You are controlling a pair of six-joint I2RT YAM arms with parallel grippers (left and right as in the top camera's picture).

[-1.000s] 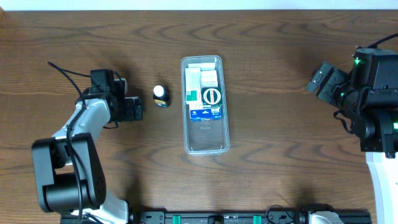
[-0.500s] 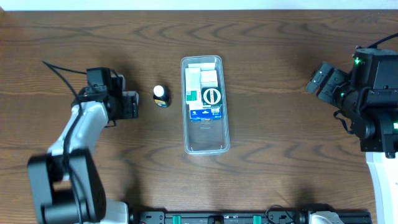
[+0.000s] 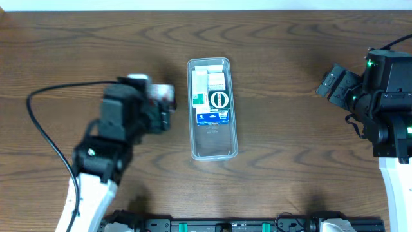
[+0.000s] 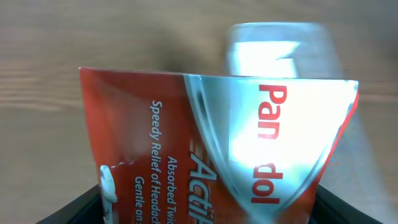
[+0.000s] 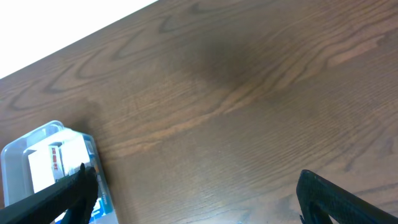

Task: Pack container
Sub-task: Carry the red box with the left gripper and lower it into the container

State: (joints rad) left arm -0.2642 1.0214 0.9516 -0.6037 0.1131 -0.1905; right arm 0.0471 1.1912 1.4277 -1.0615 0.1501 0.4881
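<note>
The red Panadol box will go down in the container's bare near half (image 3: 221,138), next to the blue box, set there by my left gripper.
The container (image 3: 213,145) is a long clear plastic bin at the table's middle, with several small boxes (image 3: 211,96) in its far half and its near half bare. My left gripper (image 3: 163,104) is just left of it, shut on a red Panadol box (image 4: 211,143), which fills the left wrist view; the box shows as a blurred red and white shape (image 3: 163,91) from overhead. The container's blurred end (image 4: 280,43) lies beyond the box. My right gripper (image 3: 331,81) is open and empty at the far right, and the container (image 5: 38,149) is at the left edge of its view.
The left arm (image 3: 103,154) reaches in from the near left, with its cable (image 3: 38,122) looping over the table. The right arm's base (image 3: 389,109) stands at the near edge, right of the middle. Bare wood (image 5: 249,112) lies under the right gripper.
The left arm has swung right and nearer the container, now blurred with motion. The small bottle beside it no longer shows. The right arm has not moved.
</note>
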